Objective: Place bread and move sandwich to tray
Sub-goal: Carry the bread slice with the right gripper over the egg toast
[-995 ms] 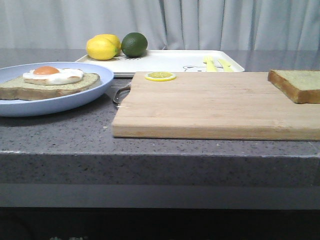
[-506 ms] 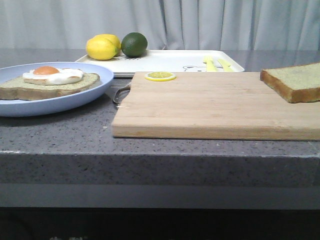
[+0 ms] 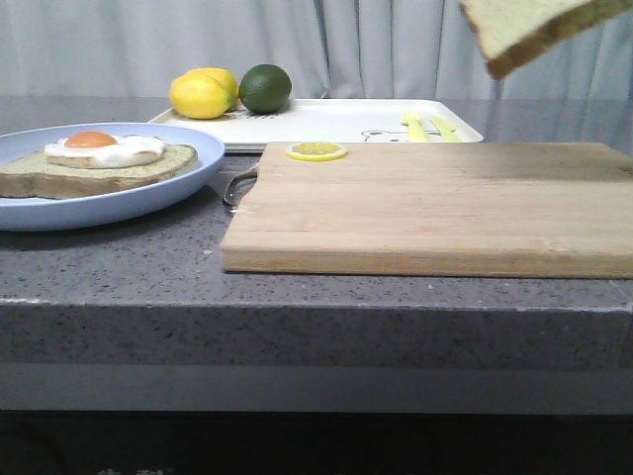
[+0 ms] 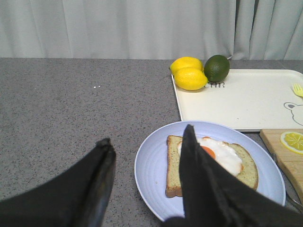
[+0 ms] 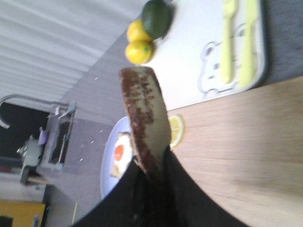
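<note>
The robot's right gripper needs to release the bread, still tilted above the cutting board, on top of the fried egg (image 3: pixel 99 131) (image 5: pixel 122 152) on the pale blue plate.
The bread (image 3: pixel 524 30) hangs tilted in the air at the top right of the front view, above the cutting board (image 3: pixel 425 203). My right gripper (image 5: pixel 151 163) is shut on the bread (image 5: pixel 144 113); the gripper itself is out of the front view. The sandwich slice with the fried egg (image 3: pixel 99 158) lies on the pale blue plate (image 3: pixel 148 198) at the left. My left gripper (image 4: pixel 147 146) is open and empty above the plate's near edge (image 4: pixel 151 175), beside the egg slice (image 4: pixel 213 161). The white tray (image 3: pixel 336 121) lies at the back.
Two lemons (image 3: pixel 203 94) and a lime (image 3: pixel 265 87) sit on the tray's left end, yellow cutlery (image 3: pixel 425 126) on its right end. A lemon slice (image 3: pixel 316 150) lies on the board's far left corner. A metal handle (image 3: pixel 237 186) sticks out of the board's left side.
The bread has been lifted off the right end of the cutting board and now hangs high and tilted. The plate, tray and board have not moved.
</note>
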You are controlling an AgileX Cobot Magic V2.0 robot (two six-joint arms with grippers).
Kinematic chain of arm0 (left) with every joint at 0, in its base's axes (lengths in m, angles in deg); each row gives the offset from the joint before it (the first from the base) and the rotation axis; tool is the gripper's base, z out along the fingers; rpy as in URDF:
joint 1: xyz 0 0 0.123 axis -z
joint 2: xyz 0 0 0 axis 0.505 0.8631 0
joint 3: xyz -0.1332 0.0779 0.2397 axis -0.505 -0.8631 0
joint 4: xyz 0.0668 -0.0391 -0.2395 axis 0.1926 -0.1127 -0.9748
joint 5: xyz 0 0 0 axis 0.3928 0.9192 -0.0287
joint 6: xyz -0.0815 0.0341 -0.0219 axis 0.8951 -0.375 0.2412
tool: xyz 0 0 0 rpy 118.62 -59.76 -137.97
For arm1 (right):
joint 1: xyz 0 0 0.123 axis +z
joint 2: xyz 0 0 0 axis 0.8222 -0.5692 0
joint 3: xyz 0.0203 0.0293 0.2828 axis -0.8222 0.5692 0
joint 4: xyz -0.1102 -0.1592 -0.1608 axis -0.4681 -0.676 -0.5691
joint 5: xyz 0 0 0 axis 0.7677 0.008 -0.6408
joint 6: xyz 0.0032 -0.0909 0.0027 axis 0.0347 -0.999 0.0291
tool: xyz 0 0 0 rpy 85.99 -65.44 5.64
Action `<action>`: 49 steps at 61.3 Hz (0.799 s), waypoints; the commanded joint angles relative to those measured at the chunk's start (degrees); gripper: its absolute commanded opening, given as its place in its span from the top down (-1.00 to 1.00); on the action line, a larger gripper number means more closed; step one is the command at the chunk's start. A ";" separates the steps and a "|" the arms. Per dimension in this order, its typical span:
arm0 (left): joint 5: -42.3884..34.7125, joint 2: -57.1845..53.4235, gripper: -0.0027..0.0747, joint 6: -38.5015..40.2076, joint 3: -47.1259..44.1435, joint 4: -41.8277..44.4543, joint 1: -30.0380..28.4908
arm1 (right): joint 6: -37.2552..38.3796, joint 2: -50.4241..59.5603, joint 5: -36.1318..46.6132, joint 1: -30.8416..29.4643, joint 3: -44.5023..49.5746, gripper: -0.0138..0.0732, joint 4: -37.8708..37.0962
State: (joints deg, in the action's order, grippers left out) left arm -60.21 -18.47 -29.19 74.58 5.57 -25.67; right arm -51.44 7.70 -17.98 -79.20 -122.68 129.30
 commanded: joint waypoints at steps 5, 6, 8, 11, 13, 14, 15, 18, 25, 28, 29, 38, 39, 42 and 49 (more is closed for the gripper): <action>-4.94 0.68 0.13 0.40 1.64 -0.15 -0.03 | -0.71 2.26 -3.90 12.20 -1.19 0.63 9.82; -4.94 0.68 0.13 0.40 1.64 -0.15 -0.03 | -0.71 2.26 -2.65 14.07 -1.19 0.63 10.52; -4.94 0.68 0.13 0.40 1.64 -0.15 -0.03 | -0.71 2.26 -0.24 17.32 -1.19 0.63 11.58; -4.94 0.68 0.13 0.40 1.64 -0.15 -0.03 | -0.71 2.26 3.74 21.92 -1.19 0.63 13.15; -4.94 0.68 0.13 0.40 1.64 -0.15 -0.03 | -0.71 2.26 6.84 24.54 -1.19 0.63 14.20; -4.94 0.68 0.13 0.40 1.64 -0.15 -0.03 | -0.76 2.26 8.17 26.56 -1.19 0.63 14.63; -4.94 0.68 0.13 0.40 1.64 -0.15 -0.03 | -0.76 2.26 10.30 27.90 -1.19 0.63 15.27; -4.94 0.68 0.13 0.40 1.64 -0.15 -0.03 | -0.76 2.19 15.49 32.39 -1.19 0.63 16.78; -4.94 0.68 0.13 0.40 1.64 -0.15 -0.03 | -0.92 1.25 26.14 41.59 -1.25 0.63 22.18; -4.94 0.68 0.13 0.40 1.64 -0.15 -0.03 | -2.54 0.34 29.36 44.41 -1.41 0.63 25.71; -4.94 0.68 0.13 0.40 1.64 -0.15 -0.03 | -3.25 0.01 29.96 45.38 -1.63 0.63 26.66; -4.94 0.68 0.13 0.40 1.64 -0.15 -0.03 | -7.49 -4.61 30.86 49.66 -5.53 0.63 32.46; -4.94 0.68 0.13 0.40 1.64 -0.15 -0.03 | -7.49 -5.34 30.85 50.09 -6.28 0.63 32.46; -4.94 0.68 0.13 0.40 1.64 -0.15 -0.03 | -7.41 -7.06 30.91 51.00 -8.20 0.63 32.46; -4.94 0.68 0.13 0.40 1.64 -0.26 -0.03 | -5.76 -10.67 32.65 53.34 -12.35 0.63 32.46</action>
State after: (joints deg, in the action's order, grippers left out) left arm -60.21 -18.42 -29.19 74.58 5.57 -25.67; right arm -57.67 -3.18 15.07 -27.34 -130.58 152.89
